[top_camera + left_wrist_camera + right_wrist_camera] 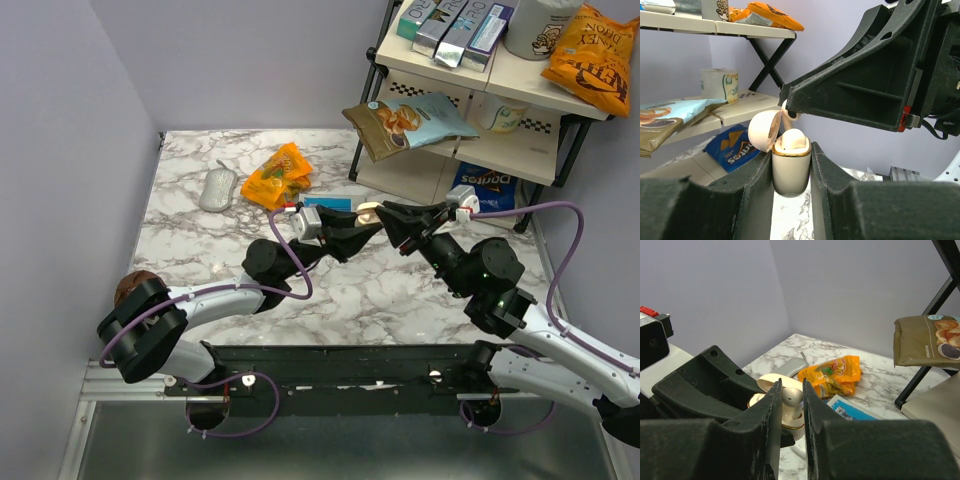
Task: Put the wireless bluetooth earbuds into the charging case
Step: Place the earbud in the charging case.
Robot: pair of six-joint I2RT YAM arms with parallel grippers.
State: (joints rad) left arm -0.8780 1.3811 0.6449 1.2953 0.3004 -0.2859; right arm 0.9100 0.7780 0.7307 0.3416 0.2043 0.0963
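Note:
Next, my left gripper sets the charging case down and lets go of it on the table (365, 264) in front of the blue-and-white flat box. The case is now held upright above the table.
The charging case (791, 172) is small, rounded and cream with a gold rim, held upright above the table with its lid (763, 130) flipped open. My left gripper (791, 165) is shut on its body. One cream earbud (792, 140) sits in the case's mouth. My right gripper (791, 383) is shut on a second earbud (791, 396), directly over the open case (795, 433), stem pointing down into it. In the top view the two grippers meet tip to tip at the case (368, 211), the left gripper (372, 222) from the left and the right gripper (385, 212) from the right.
A grey-white mouse (217, 188), an orange snack bag (278, 175) and a blue-and-white flat box (327, 204) lie behind the grippers. A shelf rack (480, 110) with snack bags stands at back right, a Doritos bag (482, 186) beneath it. A brown lump (130, 287) sits at the left edge.

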